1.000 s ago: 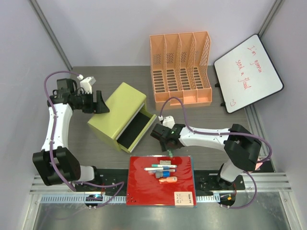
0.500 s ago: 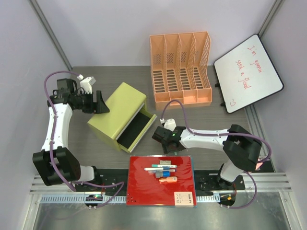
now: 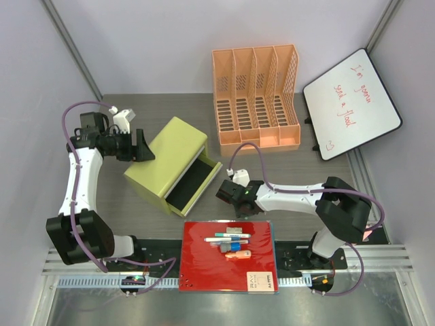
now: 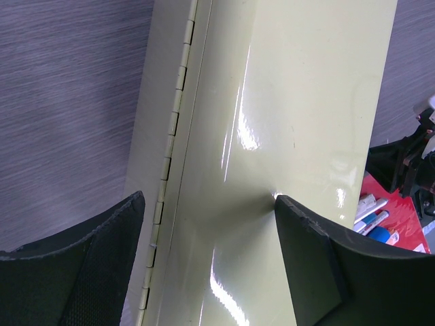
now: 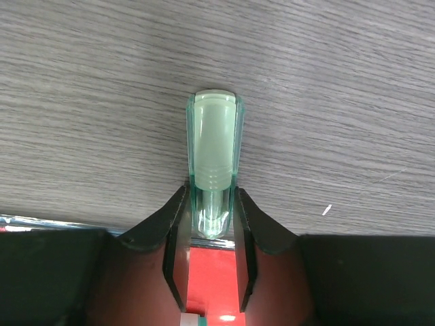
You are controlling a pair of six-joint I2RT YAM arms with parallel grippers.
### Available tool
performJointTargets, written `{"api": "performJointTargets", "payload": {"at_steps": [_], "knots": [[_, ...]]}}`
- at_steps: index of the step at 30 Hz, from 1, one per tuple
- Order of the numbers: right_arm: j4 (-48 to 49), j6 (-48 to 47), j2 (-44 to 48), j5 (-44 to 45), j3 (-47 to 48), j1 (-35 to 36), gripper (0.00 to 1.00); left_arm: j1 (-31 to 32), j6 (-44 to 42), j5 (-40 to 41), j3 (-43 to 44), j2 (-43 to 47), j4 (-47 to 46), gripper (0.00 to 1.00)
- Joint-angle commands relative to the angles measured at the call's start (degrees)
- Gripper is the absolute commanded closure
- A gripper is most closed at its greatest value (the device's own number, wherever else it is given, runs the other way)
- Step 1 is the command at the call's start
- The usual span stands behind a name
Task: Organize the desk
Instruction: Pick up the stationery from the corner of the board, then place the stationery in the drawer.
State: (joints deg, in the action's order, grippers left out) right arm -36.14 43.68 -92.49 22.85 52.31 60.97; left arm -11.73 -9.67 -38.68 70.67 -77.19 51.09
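Observation:
Next, I set the green-capped marker with my right gripper on the open drawer's black bottom, towards its near end (image 3: 185, 193).
The desk (image 3: 129, 109) is a dark grey wood-grain top. My right gripper (image 3: 233, 195) hovers low over it, just behind a red mat (image 3: 204, 268), and beside the open drawer (image 3: 190, 185) of a lime-green cabinet (image 3: 166, 159). In the right wrist view the gripper (image 5: 212, 197) is shut on a marker with a pale green translucent cap (image 5: 214, 149), the cap pointing out over the desk (image 5: 326, 81). My left gripper (image 3: 141, 145) is open at the cabinet's left side. In the left wrist view its fingers (image 4: 81, 272) straddle the cabinet's glossy wall (image 4: 272, 102).
Several markers (image 3: 229, 238) and an orange one (image 3: 239, 255) lie on the red mat at the near edge. An orange mesh file rack (image 3: 257, 95) stands at the back. A whiteboard (image 3: 350, 102) with red writing leans at the right.
My right wrist has turned and shifted slightly beside the drawer, so the marker tip no longer shows below it in the top view. The left arm has not moved.

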Motion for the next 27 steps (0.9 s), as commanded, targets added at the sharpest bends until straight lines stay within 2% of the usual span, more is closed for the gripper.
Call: {"api": "performJointTargets", "payload": {"at_steps": [1, 5, 7, 12, 19, 27], "knots": [[0.11, -0.35, 2.31, 1.49, 1.55, 0.2, 0.98, -0.4, -1.49, 1.06, -0.71, 1.16, -0.29, 0.22], [-3.75, -1.32, 5.47, 1.67, 6.74, 0.29, 0.99, -0.49, -1.49, 1.06, -0.71, 1.07, -0.38, 0.22], [-3.76, -1.41, 7.58, -1.12, 10.41, 0.38, 0.99, -0.4, -1.49, 1.15, -0.71, 1.16, -0.29, 0.23], [4.83, 2.19, 9.52, -9.39, 16.06, 0.03, 0.99, -0.58, -1.31, 1.06, -0.89, 1.43, -0.2, 0.22], [22.23, 12.12, 2.51, -17.66, 15.71, -2.17, 0.99, -0.49, -1.4, 1.32, -0.54, 2.48, 0.06, 0.22], [24.8, 13.71, -6.38, -20.48, 20.8, -2.96, 0.99, -0.84, -1.93, 1.5, -0.62, 3.27, 0.41, 0.22]]}}
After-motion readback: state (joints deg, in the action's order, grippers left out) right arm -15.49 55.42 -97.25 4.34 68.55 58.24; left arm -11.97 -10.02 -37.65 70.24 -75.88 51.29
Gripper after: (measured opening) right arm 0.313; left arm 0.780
